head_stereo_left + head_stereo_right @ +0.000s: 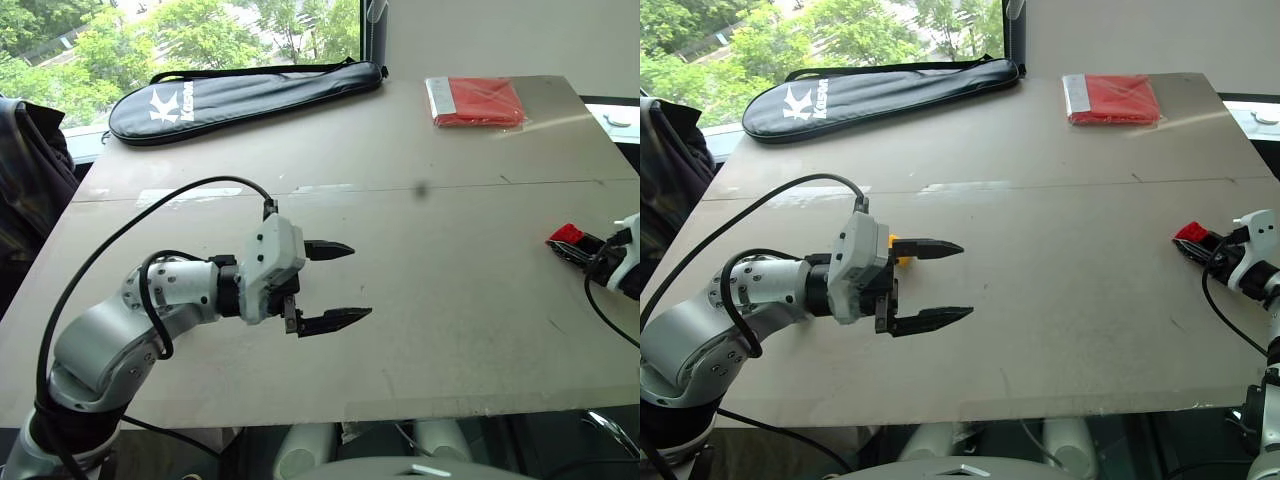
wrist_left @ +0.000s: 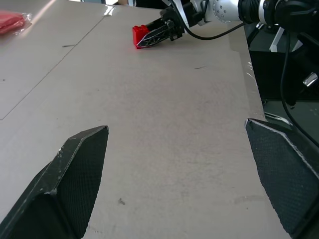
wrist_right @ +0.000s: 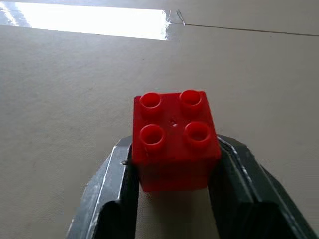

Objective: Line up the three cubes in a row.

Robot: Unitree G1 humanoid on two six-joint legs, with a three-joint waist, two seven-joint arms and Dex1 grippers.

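Note:
The red cube will go down from my right gripper onto the bare table (image 1: 448,281) between both grippers, closer to me than the long seam across the table.
The red cube (image 3: 174,134), studs up, sits between the two black fingers of my right gripper (image 3: 174,152), which is shut on it. This pair is low over the table near its right edge, red cube (image 1: 566,235) at the tips of the right gripper (image 1: 574,243). My left gripper (image 1: 360,282) hovers left of the table's middle, pointing right, open with nothing between its fingers (image 2: 79,169). A sliver of the yellow cube (image 1: 902,251) peeks out just behind its upper finger. The left wrist view looks across bare table to the red cube (image 2: 139,36).
A black racket bag (image 1: 240,95) lies along the far left edge of the table (image 1: 450,330). A flat red packet (image 1: 478,100) lies at the far right corner. A dark bag (image 1: 25,170) stands off the table's left side.

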